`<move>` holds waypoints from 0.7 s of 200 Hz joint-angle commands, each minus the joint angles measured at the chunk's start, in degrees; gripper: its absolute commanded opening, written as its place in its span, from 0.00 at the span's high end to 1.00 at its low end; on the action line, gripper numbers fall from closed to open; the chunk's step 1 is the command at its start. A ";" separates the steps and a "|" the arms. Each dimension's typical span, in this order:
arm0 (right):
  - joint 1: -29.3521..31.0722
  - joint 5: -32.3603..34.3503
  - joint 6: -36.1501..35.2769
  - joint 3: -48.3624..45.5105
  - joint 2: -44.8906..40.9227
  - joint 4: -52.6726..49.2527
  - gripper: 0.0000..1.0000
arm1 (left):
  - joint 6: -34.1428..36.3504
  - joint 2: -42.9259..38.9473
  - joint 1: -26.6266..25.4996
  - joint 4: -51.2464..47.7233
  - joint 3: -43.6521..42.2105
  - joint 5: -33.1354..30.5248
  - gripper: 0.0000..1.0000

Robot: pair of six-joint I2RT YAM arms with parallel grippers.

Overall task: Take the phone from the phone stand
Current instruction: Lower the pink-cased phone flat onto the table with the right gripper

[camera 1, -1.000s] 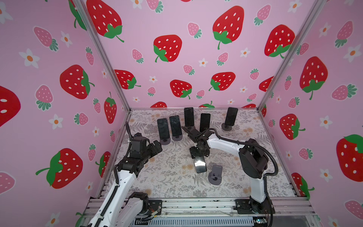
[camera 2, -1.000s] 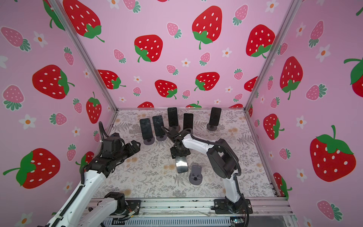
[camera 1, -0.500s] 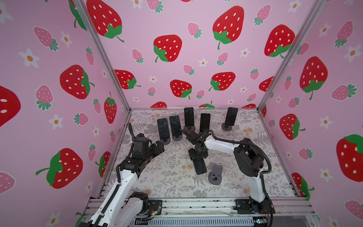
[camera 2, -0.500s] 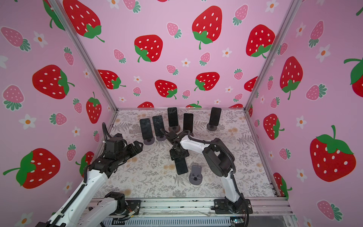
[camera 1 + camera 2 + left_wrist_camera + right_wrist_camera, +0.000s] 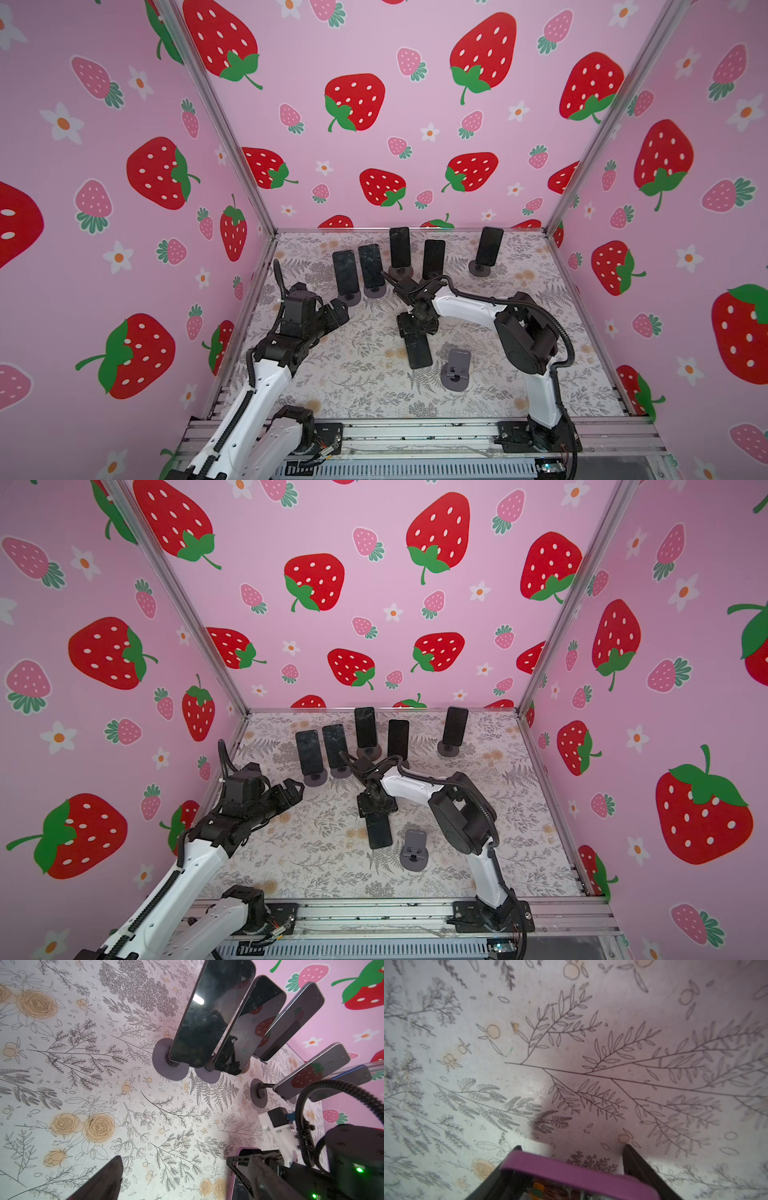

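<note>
The dark phone will go down from my right gripper on the floral table [image 5: 402, 326] [image 5: 560, 1108] between the empty grey phone stand and the back phones.
A dark phone [image 5: 419, 353] [image 5: 380, 833] with a purple edge is held up above the floral table, beside an empty grey phone stand [image 5: 456, 371] [image 5: 413, 854]. My right gripper [image 5: 416, 327] [image 5: 376, 806] reaches down over the phone's far end. In the right wrist view the phone's purple edge [image 5: 571, 1176] spans between the two black fingers of this gripper [image 5: 572, 1147], which is shut on it. My left gripper [image 5: 338, 311] [image 5: 293, 789] [image 5: 182, 1176] hovers open over bare table to the left, holding nothing.
Several more dark phones stand upright on round-based stands along the back, the nearest ones [image 5: 345, 272] [image 5: 207, 1022] just beyond my left gripper. Pink strawberry walls enclose the table [image 5: 332, 374] on three sides; an aluminium rail [image 5: 415, 432] runs along the front.
The phone was tilted up in my right gripper a second ago; it is still held up off the table. My left gripper has edged slightly toward the middle.
</note>
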 commanded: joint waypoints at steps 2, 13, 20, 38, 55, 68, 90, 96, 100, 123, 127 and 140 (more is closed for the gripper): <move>-0.03 -1.35 4.61 0.69 0.25 1.34 0.28 | -0.06 -0.14 -0.24 -1.18 0.06 0.10 0.05; -0.50 -1.29 5.58 1.33 0.45 2.16 0.28 | -0.11 0.12 -0.23 -1.22 0.21 0.19 0.05; -0.73 -1.51 6.17 1.71 0.54 2.83 0.28 | -0.08 0.23 -0.29 -1.15 0.29 0.23 0.05; -0.89 -1.26 7.56 3.19 1.32 3.45 0.27 | -0.21 0.39 -0.35 -1.17 0.69 0.51 0.05; -0.79 -1.34 8.69 3.97 2.25 4.23 0.27 | -0.08 0.65 -0.35 -1.19 1.16 0.71 0.05; -0.84 -1.44 9.09 4.73 3.16 4.17 0.27 | 0.18 1.14 -0.32 -1.16 1.49 0.71 0.05; -0.90 0.16 9.46 6.42 4.54 3.58 0.26 | -0.04 2.02 -0.35 -0.60 1.56 0.87 0.05; -0.87 0.59 9.48 6.86 4.92 3.62 0.26 | -0.22 2.16 -0.33 -0.29 1.48 1.02 0.05; -0.89 1.00 9.37 7.19 5.18 3.63 0.26 | -0.30 2.24 -0.35 -0.14 1.37 1.14 0.05; -1.36 3.24 9.49 8.89 6.83 2.80 0.26 | -0.55 2.52 -0.33 0.71 1.10 1.33 0.05; -1.46 3.43 9.58 8.97 7.01 2.81 0.26 | -0.52 2.59 -0.35 0.72 1.09 1.29 0.05; -2.05 3.36 9.90 9.12 7.82 2.74 0.26 | -0.25 2.66 -0.35 0.44 1.44 1.11 0.05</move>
